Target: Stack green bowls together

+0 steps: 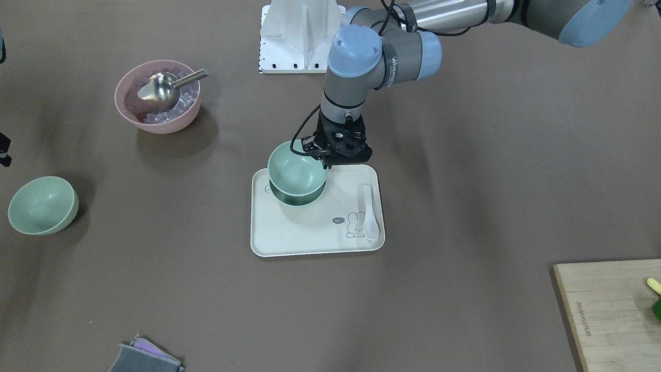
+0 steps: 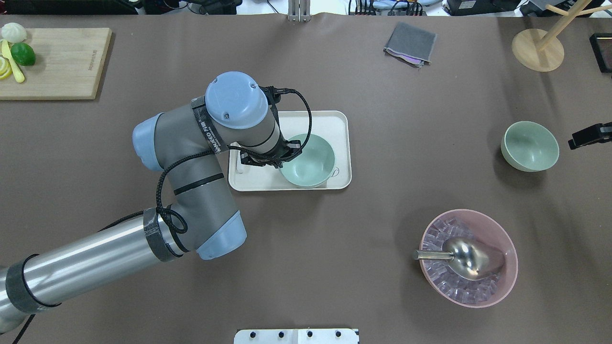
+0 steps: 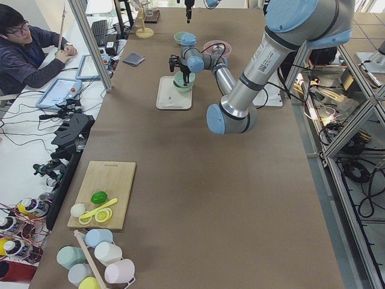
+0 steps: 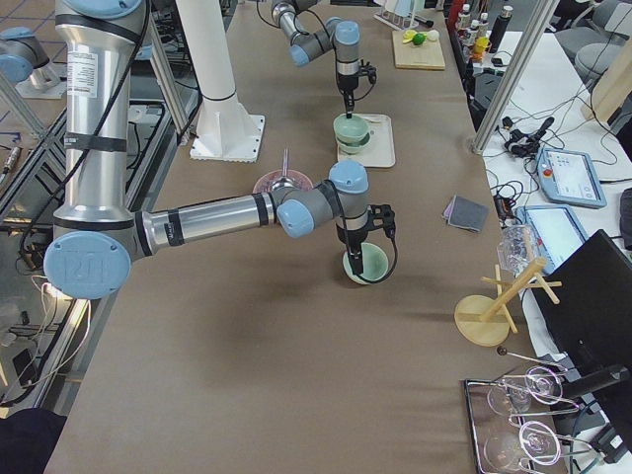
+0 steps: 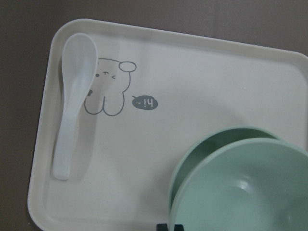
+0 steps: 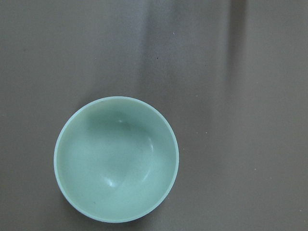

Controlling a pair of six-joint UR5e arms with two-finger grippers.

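Observation:
My left gripper will let go of the held green bowl inside the lower green bowl on the cream tray [image 1: 295, 179] [image 5: 243, 195].
My left gripper [image 1: 324, 164] is shut on the rim of a green bowl [image 1: 297, 168] and holds it just above a second green bowl [image 1: 301, 197] that stands on the cream tray [image 1: 315, 235]. The held bowl sits slightly off-centre over the lower one, as the left wrist view shows with the held bowl [image 5: 240, 190] over the lower bowl's rim [image 5: 204, 144]. A third green bowl [image 2: 530, 145] stands alone on the table at the right. My right gripper [image 2: 590, 135] hovers beside and above it; I cannot tell whether it is open. The right wrist view shows that bowl [image 6: 115, 159] empty.
A white spoon [image 1: 370, 212] lies on the tray. A pink bowl [image 2: 468, 258] with ice cubes and a metal scoop [image 2: 466, 258] stands at the near right. A cutting board [image 2: 52, 62] with fruit, a grey cloth [image 2: 410, 43] and a wooden stand [image 2: 538, 49] are at the far side.

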